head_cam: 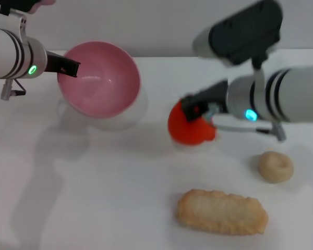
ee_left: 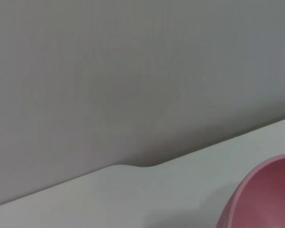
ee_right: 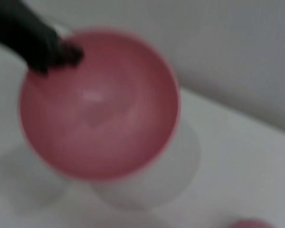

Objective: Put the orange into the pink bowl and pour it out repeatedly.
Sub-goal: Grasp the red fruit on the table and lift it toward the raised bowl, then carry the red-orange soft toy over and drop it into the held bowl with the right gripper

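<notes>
Next, I release the orange from my right gripper inside the pink bowl, over the bowl's shadow on the white table (head_cam: 141, 104).
The pink bowl (head_cam: 101, 78) hangs tilted above the table at the back left, with its opening facing the head camera and nothing inside. My left gripper (head_cam: 70, 67) is shut on its left rim. The bowl's edge (ee_left: 266, 199) shows in the left wrist view. It fills the right wrist view (ee_right: 99, 109), where the left fingers (ee_right: 47, 52) pinch its rim. The red-orange orange (head_cam: 188, 127) is right of centre. My right gripper (head_cam: 198, 110) is shut on its top, coming in from the right.
A beige ring doughnut (head_cam: 275, 166) lies on the white table at the right. A long golden bread piece (head_cam: 221, 212) lies near the front. A grey wall (ee_left: 133, 71) runs behind the table's back edge.
</notes>
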Robot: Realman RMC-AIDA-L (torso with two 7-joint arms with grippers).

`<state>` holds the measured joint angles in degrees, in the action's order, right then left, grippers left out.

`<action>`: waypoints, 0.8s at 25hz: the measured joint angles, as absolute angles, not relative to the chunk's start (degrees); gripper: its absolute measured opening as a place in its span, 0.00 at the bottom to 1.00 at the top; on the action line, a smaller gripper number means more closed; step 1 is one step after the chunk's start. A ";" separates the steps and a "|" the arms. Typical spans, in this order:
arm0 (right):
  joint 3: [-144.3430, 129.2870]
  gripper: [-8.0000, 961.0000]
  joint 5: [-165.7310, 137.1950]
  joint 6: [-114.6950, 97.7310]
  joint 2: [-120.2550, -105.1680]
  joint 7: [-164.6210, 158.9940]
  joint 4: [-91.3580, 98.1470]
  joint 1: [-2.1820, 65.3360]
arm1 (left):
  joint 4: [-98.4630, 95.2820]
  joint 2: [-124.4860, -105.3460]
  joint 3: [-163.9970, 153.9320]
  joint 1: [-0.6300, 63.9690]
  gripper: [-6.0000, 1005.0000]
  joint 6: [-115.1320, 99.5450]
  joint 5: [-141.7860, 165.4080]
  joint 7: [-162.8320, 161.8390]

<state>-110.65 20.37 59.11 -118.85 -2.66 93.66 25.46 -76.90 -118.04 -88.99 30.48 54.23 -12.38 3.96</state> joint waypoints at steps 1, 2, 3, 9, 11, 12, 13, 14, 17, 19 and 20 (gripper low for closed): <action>-110.39 0.07 19.50 60.09 -118.85 -2.66 95.74 25.35 | -76.90 -118.04 -89.11 30.38 0.05 54.24 -12.39 3.96; -110.15 0.07 18.45 61.04 -118.86 -2.65 98.27 25.19 | -76.90 -118.04 -89.17 30.29 0.05 54.25 -12.40 3.96; -110.02 0.07 17.31 62.08 -118.88 -2.65 101.15 25.03 | -76.90 -118.02 -89.18 30.21 0.05 54.26 -12.38 3.95; -109.36 0.09 15.64 63.54 -118.88 -2.63 108.52 25.40 | -76.66 -118.06 -90.00 30.27 0.05 54.49 -12.80 3.78; -109.53 0.09 15.61 62.55 -118.92 -2.63 108.57 25.68 | -76.66 -118.11 -91.34 30.52 0.05 54.52 -12.91 3.44; -109.78 0.09 15.60 61.79 -118.93 -2.63 108.23 25.87 | -76.68 -118.14 -91.82 30.59 0.05 54.52 -12.95 3.38; -110.14 0.09 15.60 60.96 -118.94 -2.63 107.62 26.09 | -76.81 -118.21 -92.78 30.68 0.05 54.53 -13.16 3.30; -110.36 0.10 15.60 60.09 -118.94 -2.63 106.90 26.30 | -77.03 -118.27 -93.47 30.70 0.05 54.54 -13.31 3.23; -110.59 0.10 15.89 58.24 -118.94 -2.63 104.95 26.79 | -77.53 -118.36 -94.72 30.82 0.05 54.61 -15.08 3.10; -110.53 0.11 15.98 57.37 -118.93 -2.63 103.58 27.03 | -77.60 -118.32 -94.98 31.05 0.05 54.63 -16.25 3.08; -110.48 0.11 16.07 56.21 -118.92 -2.63 102.05 27.32 | -77.60 -118.28 -95.21 31.37 0.05 54.65 -17.18 3.08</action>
